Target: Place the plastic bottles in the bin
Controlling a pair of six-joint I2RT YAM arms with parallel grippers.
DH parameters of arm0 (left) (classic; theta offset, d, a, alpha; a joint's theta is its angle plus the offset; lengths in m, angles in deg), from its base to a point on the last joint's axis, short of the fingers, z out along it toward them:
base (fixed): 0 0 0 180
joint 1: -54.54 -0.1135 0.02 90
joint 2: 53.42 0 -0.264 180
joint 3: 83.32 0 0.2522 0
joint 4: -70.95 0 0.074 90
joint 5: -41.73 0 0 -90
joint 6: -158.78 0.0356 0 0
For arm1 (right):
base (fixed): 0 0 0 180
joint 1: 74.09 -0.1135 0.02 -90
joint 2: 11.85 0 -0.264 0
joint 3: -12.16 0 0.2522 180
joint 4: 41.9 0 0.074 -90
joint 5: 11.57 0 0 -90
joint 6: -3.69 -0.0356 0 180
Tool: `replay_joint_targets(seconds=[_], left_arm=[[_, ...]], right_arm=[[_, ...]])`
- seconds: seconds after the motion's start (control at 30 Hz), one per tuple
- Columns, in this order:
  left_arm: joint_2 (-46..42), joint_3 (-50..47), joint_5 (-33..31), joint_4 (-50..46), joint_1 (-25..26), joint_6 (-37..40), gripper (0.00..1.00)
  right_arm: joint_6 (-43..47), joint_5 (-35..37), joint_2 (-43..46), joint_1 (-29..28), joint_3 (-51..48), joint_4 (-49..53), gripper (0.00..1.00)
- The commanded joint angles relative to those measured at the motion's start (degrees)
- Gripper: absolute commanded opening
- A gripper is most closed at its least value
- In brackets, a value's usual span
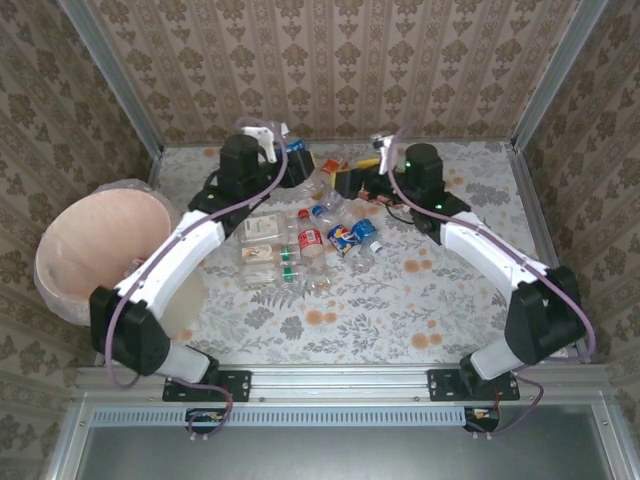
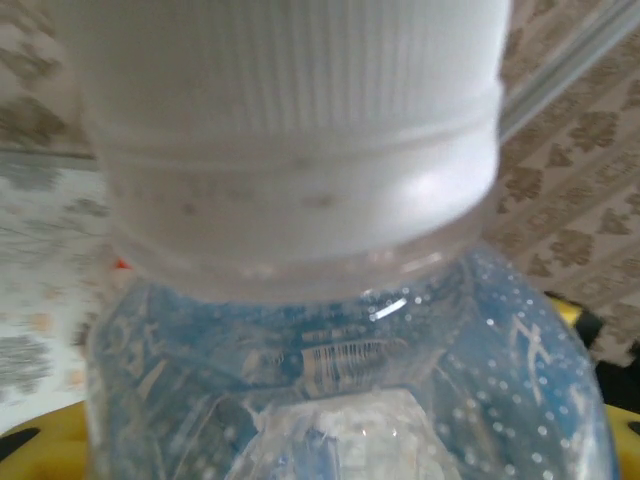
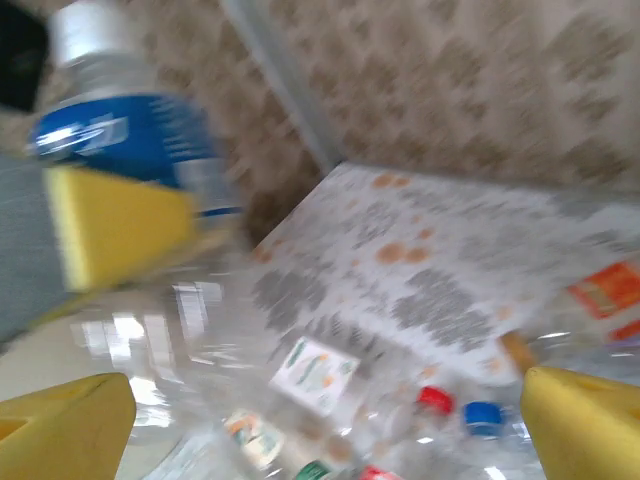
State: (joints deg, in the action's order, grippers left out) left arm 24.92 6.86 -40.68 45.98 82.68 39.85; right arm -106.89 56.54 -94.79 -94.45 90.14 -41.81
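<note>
Next, my left gripper lets go of the clear bottle inside the pale pink bin (image 1: 131, 264), near the middle of the bin and not right at its side.
My left gripper (image 1: 288, 162) is shut on a clear bottle with a blue label (image 1: 297, 152) and holds it up at the back of the table. Its white cap (image 2: 290, 100) looms in the left wrist view, and a yellow pad (image 2: 30, 450) shows at the lower corner. My right gripper (image 1: 352, 180) hangs open over the pile of plastic bottles (image 1: 315, 240). In the blurred right wrist view its fingers (image 3: 60, 420) stand wide apart above bottles with a red cap (image 3: 435, 400) and a blue cap (image 3: 483, 415). The held bottle (image 3: 120, 130) appears there at the upper left. The pale pink bin (image 1: 70, 290) stands at the left.
The floral tablecloth (image 1: 400, 300) is bare in front of the pile. Wallpapered walls with metal corner posts (image 1: 545, 75) close in the back and sides. An orange-labelled bottle (image 3: 605, 290) lies at the back middle. A metal rail (image 1: 340, 380) runs along the near edge.
</note>
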Motion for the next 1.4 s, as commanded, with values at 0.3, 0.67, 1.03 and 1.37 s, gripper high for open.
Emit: replay_joint_targets(seconds=[0.3,0.67,1.03,1.37], left_arm=[[-18.19,13.04,-26.85,-38.01,-10.07,12.62,0.52],[-16.57,22.35,-45.72,-54.63,-23.42,19.07,0.51],[-11.22,15.70,-27.12,-58.42,-45.27,19.24,0.52],[-10.91,5.83,-22.89,-56.79,-50.83,18.52,0.57]], right_arm=[[-0.71,19.24,7.00,0.91,-10.68,-0.70,1.00],[0.15,20.42,6.07,0.91,-9.49,1.51,1.00],[2.44,21.49,5.91,0.89,-7.71,5.60,1.00],[4.60,21.35,5.64,0.89,-5.12,8.56,1.00]])
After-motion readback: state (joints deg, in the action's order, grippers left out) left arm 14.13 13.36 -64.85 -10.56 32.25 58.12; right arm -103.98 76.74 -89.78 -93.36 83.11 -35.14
